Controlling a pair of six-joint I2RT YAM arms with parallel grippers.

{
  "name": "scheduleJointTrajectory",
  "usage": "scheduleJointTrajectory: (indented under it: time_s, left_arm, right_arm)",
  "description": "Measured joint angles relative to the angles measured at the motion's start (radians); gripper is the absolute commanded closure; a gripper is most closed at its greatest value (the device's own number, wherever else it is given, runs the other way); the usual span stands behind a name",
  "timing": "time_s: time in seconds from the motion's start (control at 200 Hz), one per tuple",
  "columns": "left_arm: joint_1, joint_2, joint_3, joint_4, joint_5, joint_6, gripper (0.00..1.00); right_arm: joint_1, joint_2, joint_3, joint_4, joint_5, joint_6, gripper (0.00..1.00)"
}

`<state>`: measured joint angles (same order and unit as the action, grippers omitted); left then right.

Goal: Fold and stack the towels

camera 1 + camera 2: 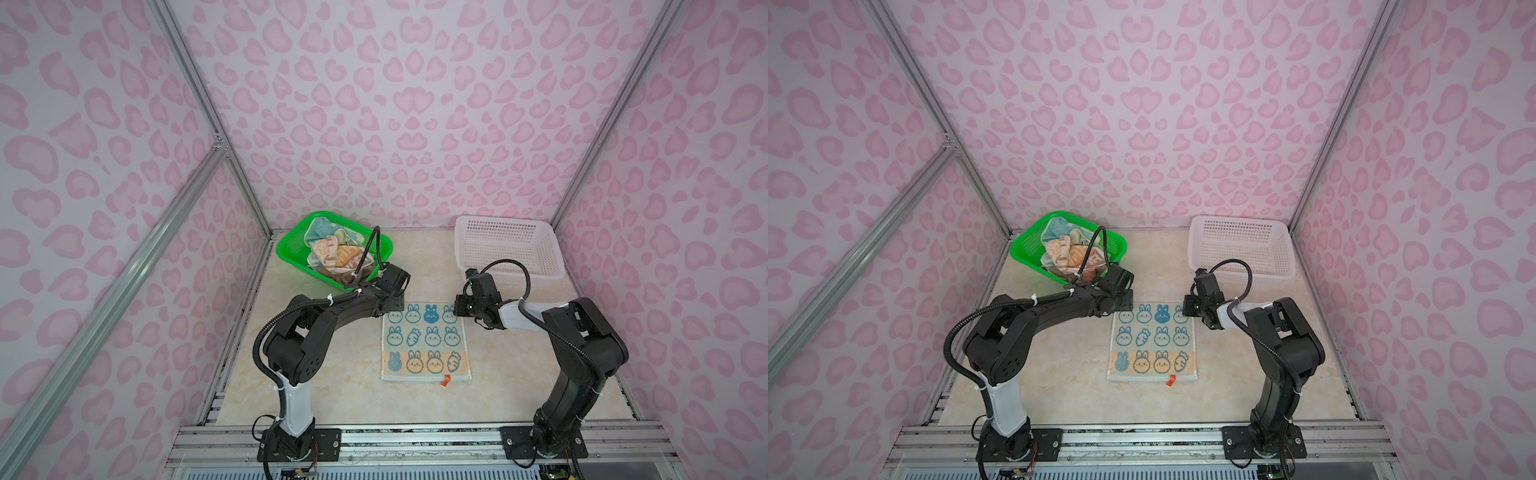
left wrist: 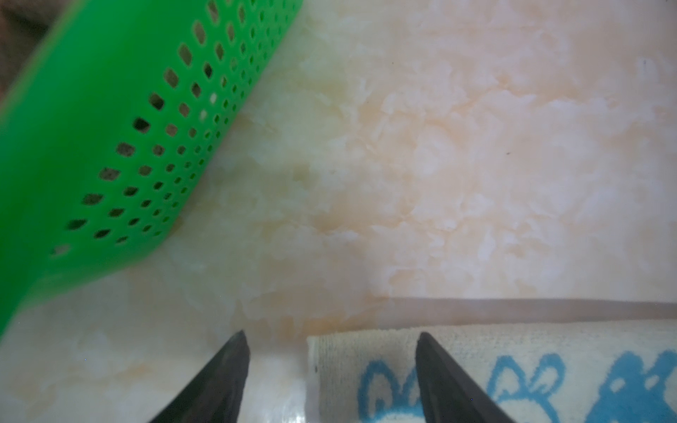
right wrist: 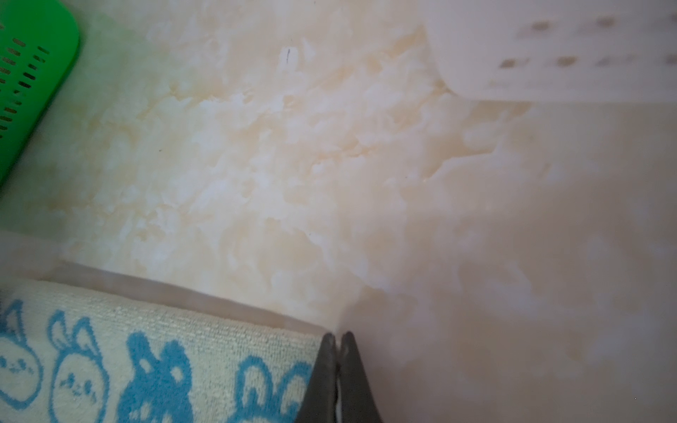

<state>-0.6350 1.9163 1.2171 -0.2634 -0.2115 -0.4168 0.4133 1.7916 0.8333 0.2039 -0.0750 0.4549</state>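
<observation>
Next, my left gripper closes on the towel's loose corner [image 2: 317, 347] before both grippers fold the towel over, as my right gripper alone is holding the towel's far edge.
A cream towel with blue rabbits [image 1: 426, 340] [image 1: 1152, 340] lies spread flat in the middle of the table. My left gripper [image 2: 331, 333] is open over its far left corner [image 2: 348, 359], one finger on the cloth and one on the bare table. My right gripper [image 3: 339, 335] is shut on the towel's far right corner [image 3: 219, 348]. In both top views the two grippers [image 1: 388, 307] [image 1: 457, 309] sit low at the towel's far edge. Other crumpled towels [image 1: 332, 253] [image 1: 1067, 253] lie in the green basket.
The green basket [image 1: 291, 245] [image 2: 110, 110] stands at the back left, close behind my left wrist. A white basket [image 1: 507, 245] [image 3: 549, 55] stands at the back right, nothing visible in it. Pink patterned walls enclose the marbled table [image 1: 332, 395].
</observation>
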Motion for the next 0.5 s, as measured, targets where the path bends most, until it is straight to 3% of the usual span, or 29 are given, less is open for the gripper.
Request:
scheduleJointTrajectory:
  time_s: [0.29,0.5]
  left_arm:
    - [0.0,0.062,0.039,0.001,0.017,0.001,0.35]
    - [-0.002,0.107,0.098,0.001,0.054,0.0,0.46]
  right_arm:
    - [-0.015,-0.066,-0.064,-0.018,0.023,0.001,1.0]
    - [-0.018,-0.077,-0.069,-0.04,0.026,-0.015,1.0]
